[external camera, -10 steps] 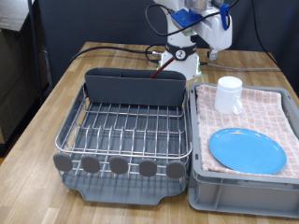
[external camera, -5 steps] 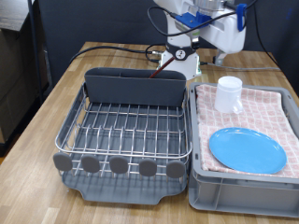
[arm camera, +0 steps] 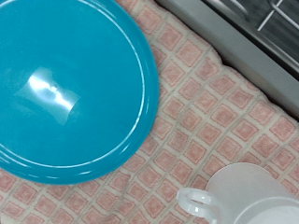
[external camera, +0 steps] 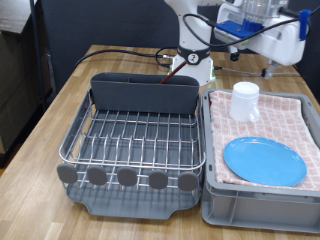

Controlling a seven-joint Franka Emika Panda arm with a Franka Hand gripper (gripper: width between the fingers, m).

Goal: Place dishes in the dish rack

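Observation:
The bright-blue plate's rim (external camera: 231, 147) (arm camera: 156, 86) is free on the plate's near side, toward my base and the dish rack. My gripper should go there next and close on it.
The bright-blue plate (external camera: 264, 161) lies flat on the pink checked cloth in the grey crate (external camera: 262, 206). The white mug (external camera: 245, 101) stands upside down behind it in the same crate. The dish rack (external camera: 135, 140) with its tall grey caddy (external camera: 144, 95) holds no plate or mug. A reddish-brown stick (external camera: 164, 58) shows behind the caddy; I cannot tell whether it is the spoon. My gripper (external camera: 268, 68) hangs high above the crate's far end. In the wrist view the plate (arm camera: 70, 89) and the mug (arm camera: 248, 196) lie below, and no fingers show.
The rack and crate stand side by side on a wooden table (external camera: 55, 120). The robot base (external camera: 198, 62) and a red cable (external camera: 110, 54) are behind the rack. The crate's rim (arm camera: 220, 45) and rack wires (arm camera: 276, 21) show in the wrist view.
The arm has swung to the exterior view's right, from above the robot base to above the crate's far end. The dishes have not moved.

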